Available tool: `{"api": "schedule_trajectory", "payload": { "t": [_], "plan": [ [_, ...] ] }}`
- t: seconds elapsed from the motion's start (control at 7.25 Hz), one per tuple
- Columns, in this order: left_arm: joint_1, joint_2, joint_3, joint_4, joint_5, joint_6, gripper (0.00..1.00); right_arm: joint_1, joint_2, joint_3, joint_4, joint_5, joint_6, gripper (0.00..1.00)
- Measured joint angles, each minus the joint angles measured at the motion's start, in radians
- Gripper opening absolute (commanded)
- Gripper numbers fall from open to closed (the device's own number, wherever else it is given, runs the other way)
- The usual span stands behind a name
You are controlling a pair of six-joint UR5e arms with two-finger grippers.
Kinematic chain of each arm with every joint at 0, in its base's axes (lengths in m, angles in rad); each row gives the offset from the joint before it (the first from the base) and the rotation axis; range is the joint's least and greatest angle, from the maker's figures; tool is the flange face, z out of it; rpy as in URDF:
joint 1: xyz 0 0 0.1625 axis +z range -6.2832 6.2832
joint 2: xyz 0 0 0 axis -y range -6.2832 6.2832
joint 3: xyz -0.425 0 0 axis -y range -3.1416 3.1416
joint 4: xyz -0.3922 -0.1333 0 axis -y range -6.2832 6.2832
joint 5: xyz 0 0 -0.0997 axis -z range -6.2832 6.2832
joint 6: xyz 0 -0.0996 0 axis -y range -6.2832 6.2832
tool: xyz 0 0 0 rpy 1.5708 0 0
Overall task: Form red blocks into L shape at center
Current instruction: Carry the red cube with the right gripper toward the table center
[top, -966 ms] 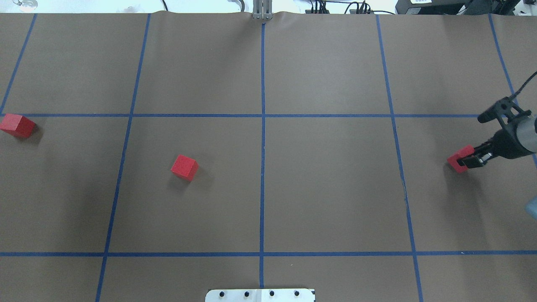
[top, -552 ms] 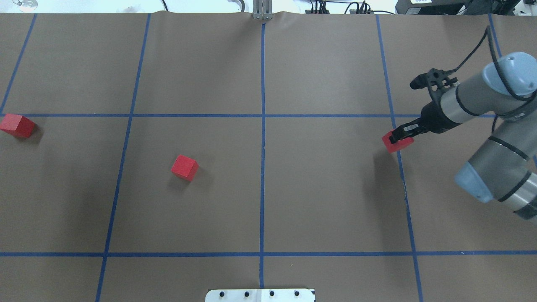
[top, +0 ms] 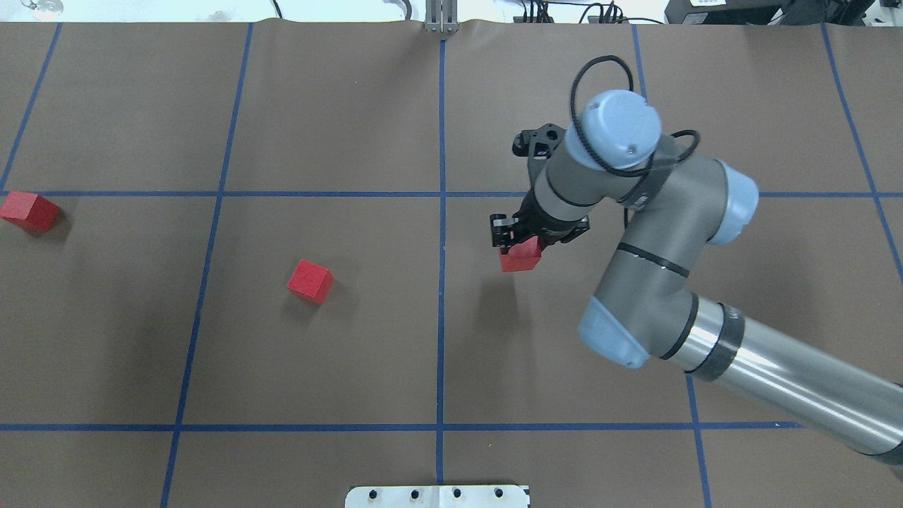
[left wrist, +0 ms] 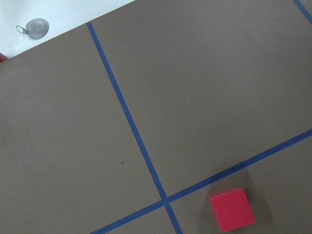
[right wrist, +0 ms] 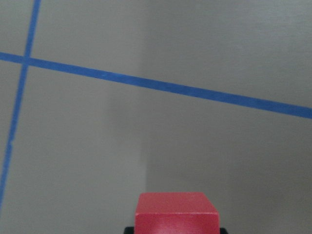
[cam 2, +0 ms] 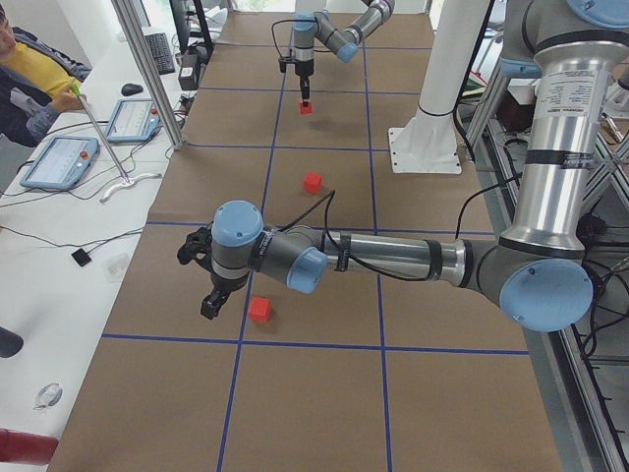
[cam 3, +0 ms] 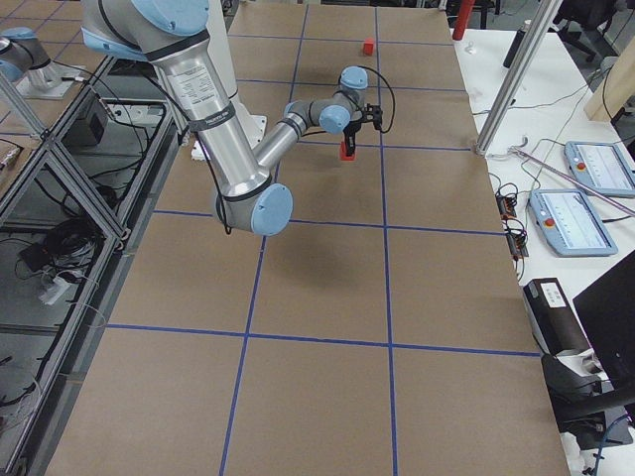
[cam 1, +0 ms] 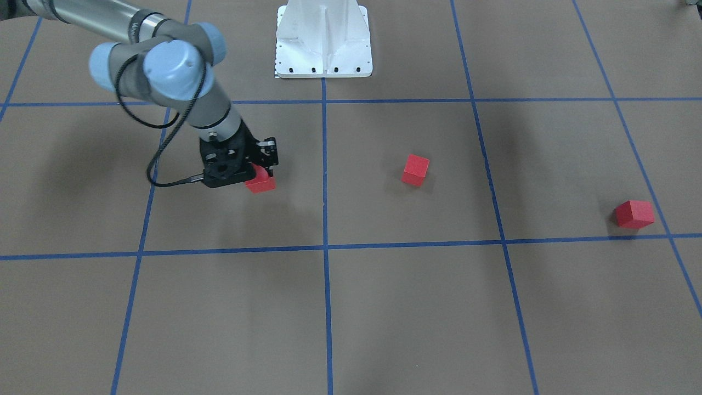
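The red block in my right gripper, now held well short of that line, will be let go on the centre blue tape line (cam 1: pixel 324 174), level with the second red block.
My right gripper (top: pixel 520 248) is shut on a red block (top: pixel 520 262) and holds it just to the right of the table's centre blue tape line (top: pixel 441 282); the front-facing view shows the block (cam 1: pixel 262 184) under the black fingers, and it fills the bottom of the right wrist view (right wrist: pixel 176 214). A second red block (top: pixel 310 281) lies left of the centre line. A third red block (top: pixel 28 212) lies at the far left edge and shows in the left wrist view (left wrist: pixel 232 209). My left gripper (cam 2: pixel 209 303) shows only in the exterior left view, beside that third block (cam 2: pixel 259 310); I cannot tell if it is open.
The robot's white base plate (top: pixel 437 496) sits at the near table edge. A metal clamp (top: pixel 441 17) stands at the far edge on the centre line. Tablets (cam 2: pixel 59 162) and cables lie on the white bench beyond the brown mat.
My right arm has swept left from the table's right edge to a spot just right of the centre line, with the red block in its grip. The other two blocks have not moved.
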Motion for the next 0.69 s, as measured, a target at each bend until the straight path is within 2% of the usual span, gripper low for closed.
{"api": "schedule_trajectory", "payload": {
  "t": [0.14,0.41,0.69],
  "plan": [
    [0.000,0.000,0.003,0.000,0.000,0.001,1.00,-0.055,0.069,-0.034,-0.049,-0.062,0.067,0.00],
    [0.000,0.000,0.006,0.000,0.000,0.001,1.00,-0.127,0.182,-0.149,-0.074,-0.162,0.154,0.00],
    [0.000,0.000,0.007,0.000,0.000,0.001,1.00,-0.158,0.212,-0.192,-0.077,-0.200,0.171,0.00]
  ]
}}
